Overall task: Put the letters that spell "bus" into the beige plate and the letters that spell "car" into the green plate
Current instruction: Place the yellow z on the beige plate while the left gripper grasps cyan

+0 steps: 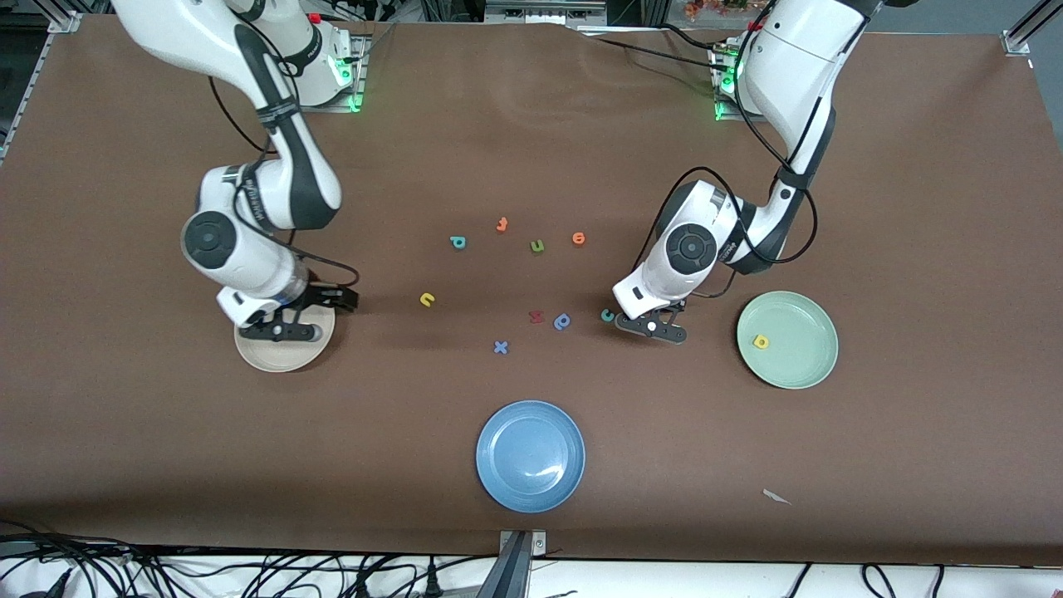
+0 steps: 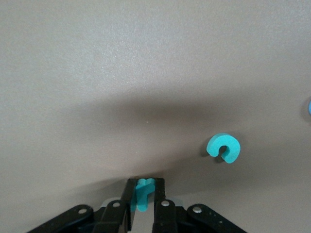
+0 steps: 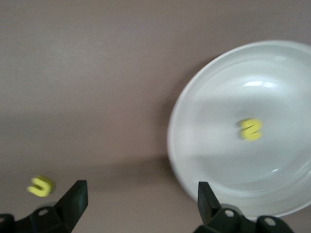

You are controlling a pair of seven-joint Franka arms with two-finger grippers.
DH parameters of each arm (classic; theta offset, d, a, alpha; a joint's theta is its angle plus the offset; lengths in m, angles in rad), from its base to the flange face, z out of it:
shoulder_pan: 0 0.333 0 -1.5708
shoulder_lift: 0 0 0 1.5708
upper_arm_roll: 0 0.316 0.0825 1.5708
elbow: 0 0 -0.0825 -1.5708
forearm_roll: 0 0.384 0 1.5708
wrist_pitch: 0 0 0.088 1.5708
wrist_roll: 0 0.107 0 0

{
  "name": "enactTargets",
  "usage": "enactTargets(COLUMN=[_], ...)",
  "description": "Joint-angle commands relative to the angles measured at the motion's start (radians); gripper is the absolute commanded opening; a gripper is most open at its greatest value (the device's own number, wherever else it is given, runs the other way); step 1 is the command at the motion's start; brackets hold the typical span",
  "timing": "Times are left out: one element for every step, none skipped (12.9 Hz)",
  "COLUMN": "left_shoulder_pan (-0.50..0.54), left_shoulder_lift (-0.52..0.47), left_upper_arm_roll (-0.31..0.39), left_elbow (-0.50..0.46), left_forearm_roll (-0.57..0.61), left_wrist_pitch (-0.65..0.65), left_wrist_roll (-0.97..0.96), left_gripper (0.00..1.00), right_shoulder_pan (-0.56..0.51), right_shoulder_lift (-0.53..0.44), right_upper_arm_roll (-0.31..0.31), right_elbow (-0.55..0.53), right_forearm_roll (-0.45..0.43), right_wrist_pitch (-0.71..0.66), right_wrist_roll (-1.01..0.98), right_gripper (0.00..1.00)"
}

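The teal "r" will leave my left gripper beside the yellow "a", where I need to let go of it in the middle of the green plate [image 1: 787,335].
My left gripper [image 2: 144,182] is shut on the teal "r" [image 2: 141,195], low over the table [image 1: 653,327]. The teal "c" [image 2: 223,147] lies flat on the table close beside it [image 1: 608,315]. The yellow "a" [image 1: 760,340] rests in the green plate [image 1: 797,370]. My right gripper [image 3: 141,200] stands open and empty over the edge of the beige plate [image 3: 209,155], in which the yellow "s" [image 3: 251,129] lies. The front view shows this gripper [image 1: 284,330] covering much of the beige plate [image 1: 274,359]. The yellow "u" [image 1: 427,299] and the teal "b" [image 1: 458,242] lie mid-table.
An orange letter [image 1: 502,223], an olive "u" [image 1: 537,246] and an orange "o" [image 1: 579,238] lie near the teal "b". A red letter [image 1: 536,316], a blue rounded letter [image 1: 562,321] and a blue "x" [image 1: 500,347] lie nearer the camera. A blue plate [image 1: 530,455] sits nearest.
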Motion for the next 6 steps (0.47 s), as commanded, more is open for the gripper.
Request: enactTargets(left_shoulder_pan=[-0.004,0.003,0.025,0.066,0.097,0.132], left_shoulder_lift=[-0.042,-0.068,-0.09,-0.101,-0.111,-0.124], left_upper_arm_roll=[0.008,0.013,0.014,0.011,0.011,0.013], left_elbow=[-0.005,-0.003,0.003,0.004,0.006,0.006], left_forearm_roll=[0.026,0.031,0.054,0.072,0.074,0.074], left_wrist_pitch=[-0.03,-0.071,-0.097,-0.108,-0.125,-0.152], left_wrist_roll=[-0.007,-0.004,0.017,0.04,0.083,0.136], left_gripper=[0.05,0.05,0.06,0.06,0.06,0.07], right_shoulder_pan=[0.085,0.125,0.159,0.18,0.197,0.213], right_shoulder_lift=[0.035,0.051,0.077,0.106,0.13,0.153], right_upper_arm_roll=[0.011,0.011,0.011,0.011,0.011,0.011], right_elbow=[0.007,0.009,0.016,0.026,0.036,0.052], right_forearm_roll=[0.024,0.022,0.015,0.016,0.014,0.014], right_wrist_pitch=[0.049,0.077,0.106,0.126,0.143,0.148], right_wrist_roll=[0.224,0.302,0.361,0.399,0.439,0.467], right_gripper=[1.0,1.0,1.0,1.0,1.0,0.99])
